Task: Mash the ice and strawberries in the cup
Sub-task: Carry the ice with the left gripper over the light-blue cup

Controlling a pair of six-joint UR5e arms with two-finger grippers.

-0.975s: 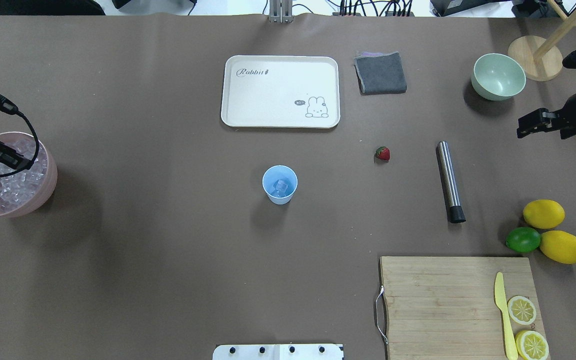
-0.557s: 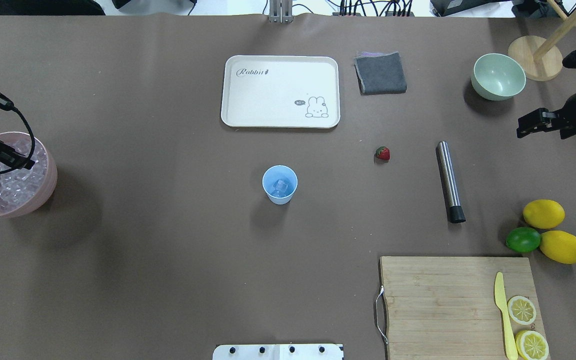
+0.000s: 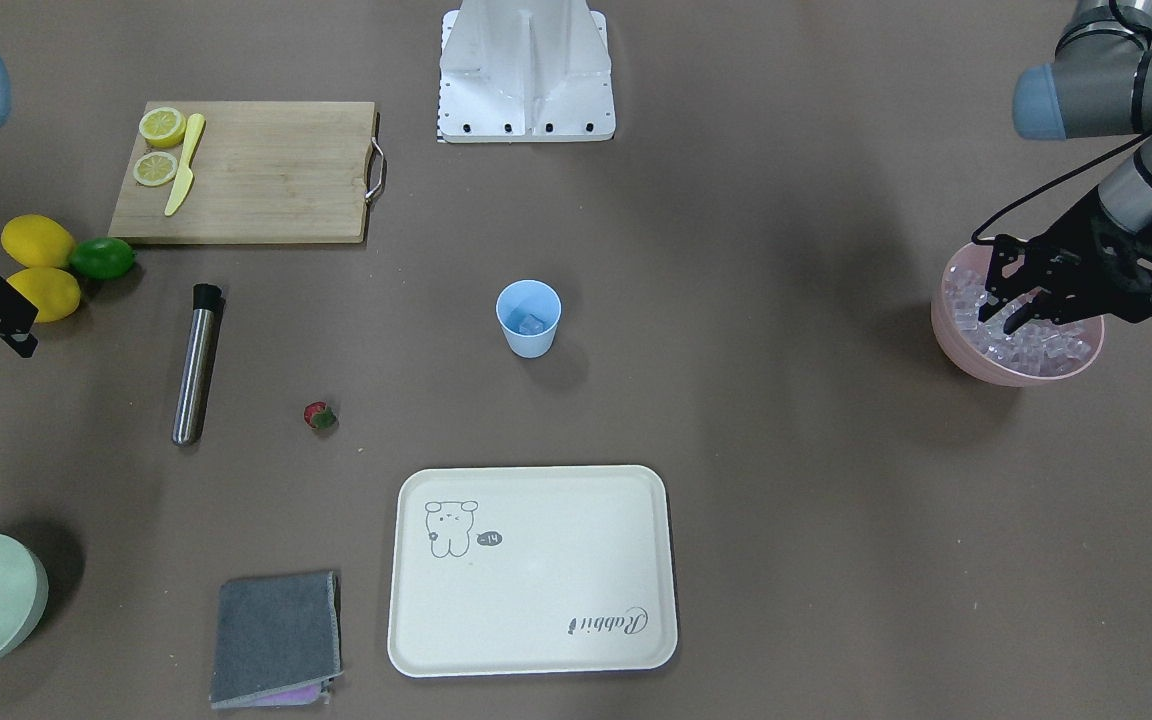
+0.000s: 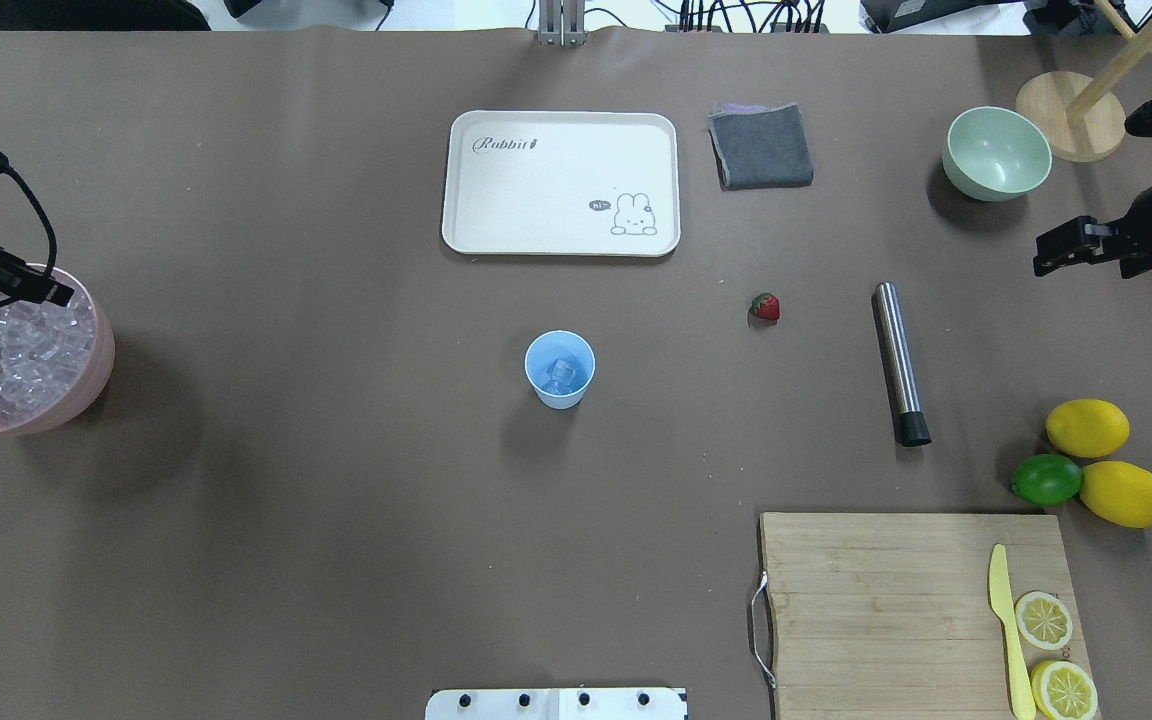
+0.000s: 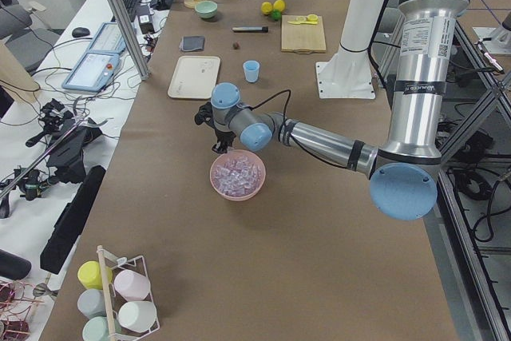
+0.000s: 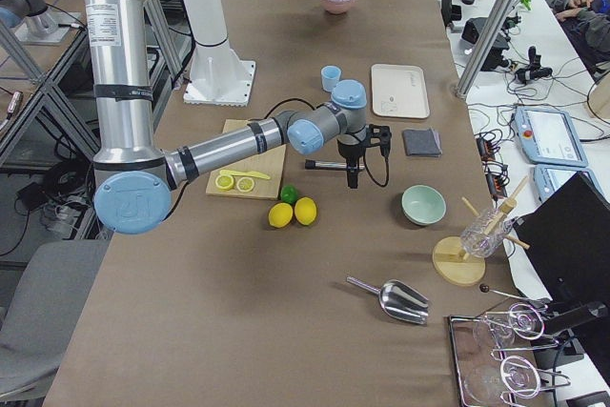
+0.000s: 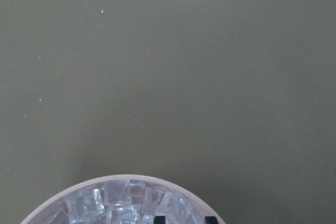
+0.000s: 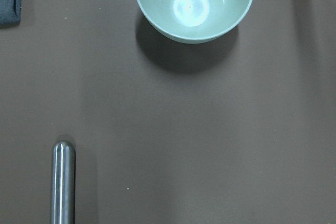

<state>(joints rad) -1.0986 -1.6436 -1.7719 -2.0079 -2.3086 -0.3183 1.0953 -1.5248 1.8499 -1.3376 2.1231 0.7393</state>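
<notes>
My left gripper will let go of the ice cube from above the opening of the light blue cup (image 3: 533, 323).
The light blue cup (image 4: 559, 370) stands upright mid-table with a few ice cubes in it; it also shows in the front view (image 3: 528, 318). The red strawberry (image 4: 765, 307) lies on the table to its right, apart from it. More ice (image 4: 11, 350) fills the pink bowl (image 4: 104, 365) at the far left. My left gripper (image 4: 41, 292) hangs over the bowl's far rim. In the left wrist view its fingertips (image 7: 160, 219) stand close together with what looks like one ice cube between them. My right gripper (image 4: 1044, 255) is open and empty at the right edge.
A steel muddler (image 4: 898, 360) lies right of the strawberry. A white tray (image 4: 561, 180), grey cloth (image 4: 761, 145) and pale green bowl (image 4: 996, 150) sit at the back. Two lemons (image 4: 1086, 428), a lime (image 4: 1046, 479) and a cutting board (image 4: 886, 600) sit at the front right.
My left gripper has moved from over the middle of the pink bowl to its far rim. The right arm, cup and strawberry have not moved.
</notes>
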